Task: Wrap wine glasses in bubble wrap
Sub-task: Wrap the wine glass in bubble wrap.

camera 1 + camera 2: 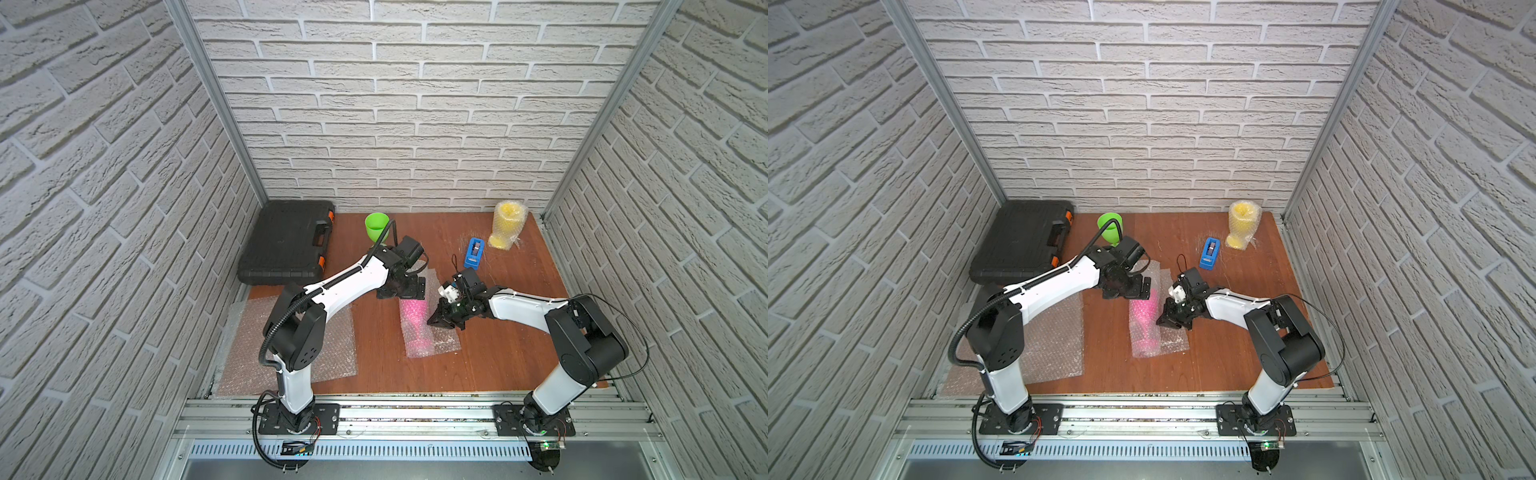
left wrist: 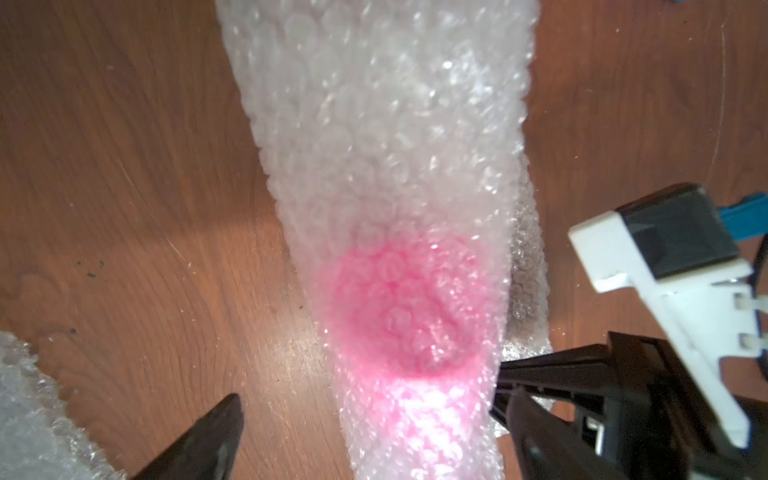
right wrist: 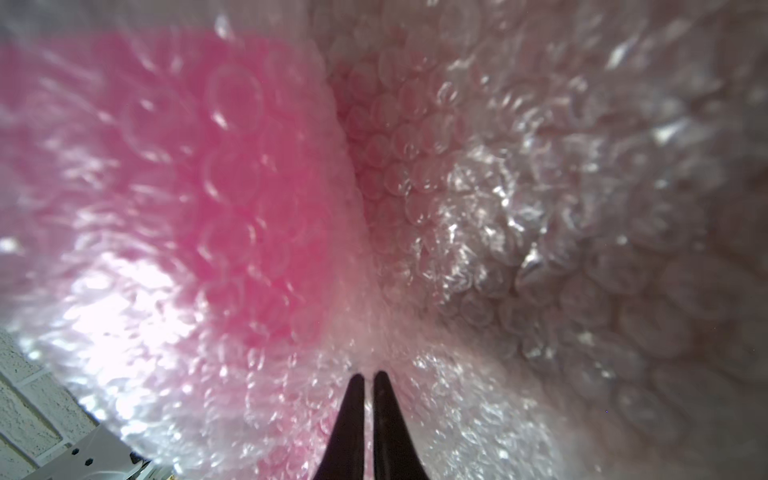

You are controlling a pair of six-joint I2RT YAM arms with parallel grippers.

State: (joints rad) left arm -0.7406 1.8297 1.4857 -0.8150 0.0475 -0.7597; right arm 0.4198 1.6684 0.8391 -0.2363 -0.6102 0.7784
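Observation:
My right gripper pinches the bubble wrap beside the pink glass, and a flap of bubble wrap lies flat beyond it. So my right gripper should open and take hold of the bubble wrap's loose edge [image 1: 458,342].
The hot pink wine glass [image 1: 415,320] [image 1: 1144,322] lies on its side mid-table, rolled in bubble wrap [image 1: 446,338] [image 3: 540,208]. My left gripper [image 1: 402,291] [image 2: 374,392] hovers open over the bowl end, one finger on each side of the wrapped pink glass [image 2: 399,316], not touching it. My right gripper [image 1: 432,322] [image 3: 369,376] is shut on the bubble wrap beside the pink glass [image 3: 208,166]. The neon green wine glass [image 1: 377,226] [image 1: 1109,228] stands bare at the back. The yellow wine glass [image 1: 508,224] [image 1: 1241,224] stands wrapped at the back right.
A blue tape dispenser [image 1: 475,252] [image 1: 1209,252] sits behind my right gripper. A black tool case [image 1: 286,241] lies at the back left. A spare bubble wrap sheet [image 1: 245,345] [image 1: 1050,345] lies flat under my left arm.

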